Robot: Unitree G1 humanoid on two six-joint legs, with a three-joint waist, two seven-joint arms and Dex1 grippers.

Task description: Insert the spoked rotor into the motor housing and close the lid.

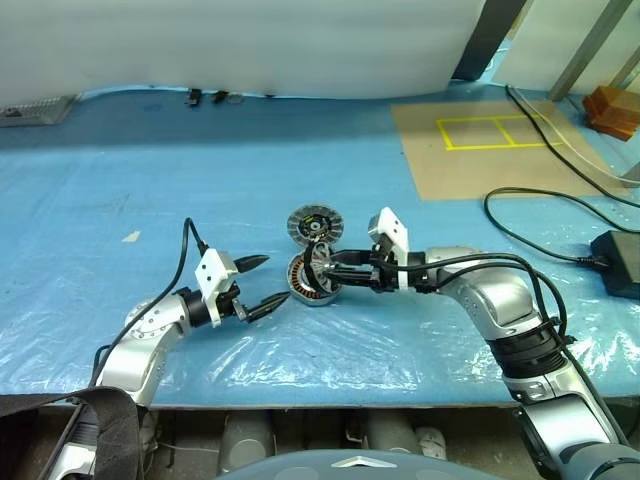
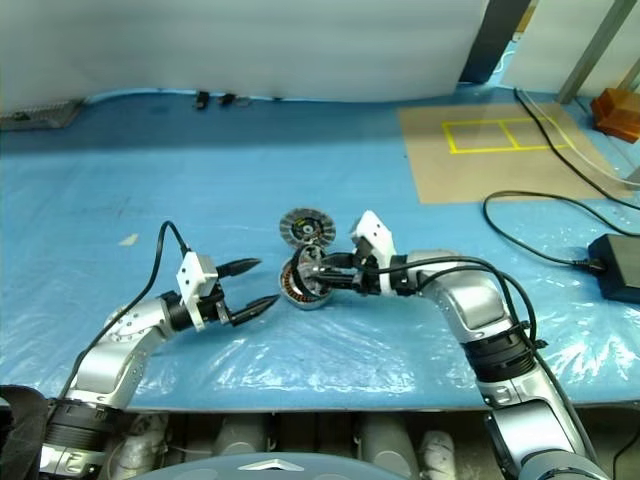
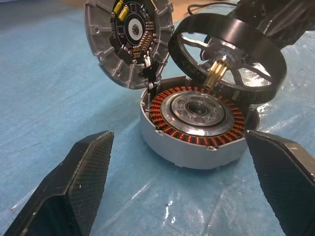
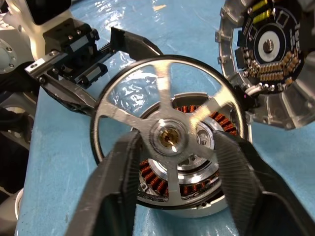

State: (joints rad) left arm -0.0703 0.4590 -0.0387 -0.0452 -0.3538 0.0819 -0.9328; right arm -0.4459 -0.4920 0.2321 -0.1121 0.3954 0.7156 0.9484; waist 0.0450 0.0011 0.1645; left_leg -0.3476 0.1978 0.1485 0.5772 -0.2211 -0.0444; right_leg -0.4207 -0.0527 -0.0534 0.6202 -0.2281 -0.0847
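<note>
The spoked rotor is slanting with its brass shaft beside the housing's central hole, so next my right gripper lays the rotor flatter there and grips it again by its hub [image 4: 169, 136].
The motor housing [image 3: 197, 147], a silver ring of copper coils, sits on the blue sheet mid-table. The lid [image 3: 128, 39] stands open against its far side, ribbed rim up and circuit face showing. The spoked rotor [image 4: 162, 93] hangs tilted just over the housing, its brass shaft pointing at the central hole. My right gripper [image 1: 325, 268] reaches in from the right. Its fingers [image 4: 123, 187] straddle the rotor's hub, a small gap on each side. My left gripper [image 1: 274, 279] is open and empty just left of the housing, pointing at it.
Black cables [image 1: 540, 200] and a black power brick [image 1: 620, 262] lie at the right. A cardboard sheet with yellow tape [image 1: 480, 140] is at the back right. Small dark items [image 1: 205, 97] sit at the far edge. The table's front edge runs just below both arms.
</note>
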